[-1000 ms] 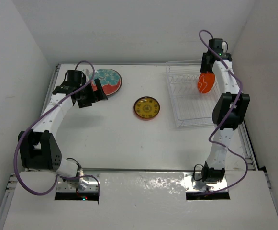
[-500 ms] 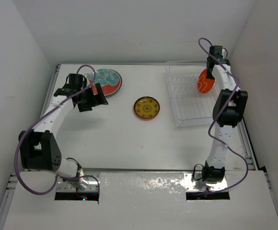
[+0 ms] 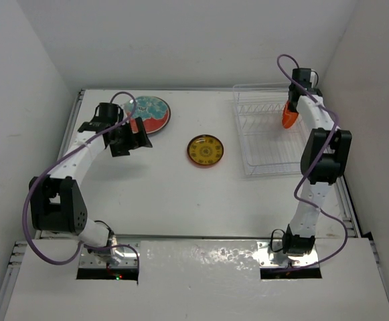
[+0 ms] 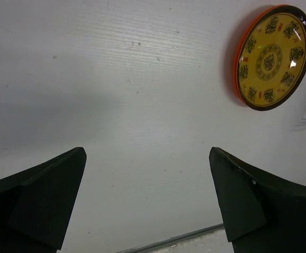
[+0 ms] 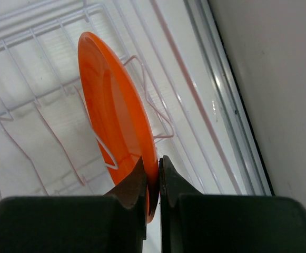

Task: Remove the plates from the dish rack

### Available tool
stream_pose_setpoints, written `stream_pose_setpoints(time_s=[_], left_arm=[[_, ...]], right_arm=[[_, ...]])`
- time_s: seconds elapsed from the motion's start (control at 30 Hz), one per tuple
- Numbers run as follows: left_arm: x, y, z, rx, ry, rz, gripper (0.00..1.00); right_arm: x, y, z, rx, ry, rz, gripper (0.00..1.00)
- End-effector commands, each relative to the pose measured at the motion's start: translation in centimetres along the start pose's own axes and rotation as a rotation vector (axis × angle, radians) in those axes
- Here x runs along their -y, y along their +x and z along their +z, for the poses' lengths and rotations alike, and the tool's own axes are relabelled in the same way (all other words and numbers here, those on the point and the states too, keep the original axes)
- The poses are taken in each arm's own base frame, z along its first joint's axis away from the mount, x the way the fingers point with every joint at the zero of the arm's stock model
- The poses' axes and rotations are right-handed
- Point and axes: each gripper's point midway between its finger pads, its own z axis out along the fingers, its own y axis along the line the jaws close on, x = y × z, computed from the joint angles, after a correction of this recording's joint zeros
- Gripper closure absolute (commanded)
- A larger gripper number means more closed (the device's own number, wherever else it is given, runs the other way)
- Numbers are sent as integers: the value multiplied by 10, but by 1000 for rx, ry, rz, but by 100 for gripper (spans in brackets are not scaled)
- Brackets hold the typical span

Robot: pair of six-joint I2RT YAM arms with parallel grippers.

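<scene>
Next, I let go of the orange plate with my right gripper on top of the yellow-centred plate [image 3: 205, 149] in the middle of the table.
A small glossy orange plate [image 5: 113, 116] stands on edge among the prongs of the white wire dish rack [image 5: 37, 39] at the table's far right. My right gripper [image 5: 153, 166] is shut on this plate's near rim, one finger on each face. From above, the plate [image 3: 288, 119] shows nearly edge-on under the right gripper [image 3: 292, 107] in the rack [image 3: 258, 130]. A yellow-centred plate [image 3: 205, 150] lies flat mid-table. A red plate with a mottled teal centre [image 3: 152, 112] lies at the far left. My left gripper [image 3: 130, 134] hovers open beside it, holding nothing [image 4: 146, 153].
The rack's right side runs close to the table's metal edge rail [image 5: 221, 95] and the right wall [image 5: 284, 79]. In the left wrist view the yellow-centred plate [image 4: 273, 55] lies ahead to the right, over bare white tabletop.
My right gripper has closed on the orange plate's rim, and the plate has turned from face-on to nearly edge-on in the top view. The left arm has barely shifted.
</scene>
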Motion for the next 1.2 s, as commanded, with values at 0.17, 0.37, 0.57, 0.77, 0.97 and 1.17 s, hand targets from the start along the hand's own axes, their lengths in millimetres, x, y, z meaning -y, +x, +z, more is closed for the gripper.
stream_pose_setpoints(time_s=[0.17,0.37,0.57,0.77,0.97,1.17], left_arm=[[17,-23,-5,48,43,34,0],[17,-26,-10,71,34,25,0],[3,-50,-32,195,-97,-31,0],[-9,-78,-67,357,-216,-126,0],[4,-75,-66,343,-142,-110,0],[10,-63,-61,299,-91,-87,0]], right_arm=[[45,-101,-88,272,44,211,100],[17,-136,-154,376,-241,307,100],[-105,-89,-215,223,-829,304,100],[-226,45,-265,-115,-1040,-33,98],[-255,106,-248,-241,-1036,-108,98],[-264,129,-220,-328,-989,-176,97]])
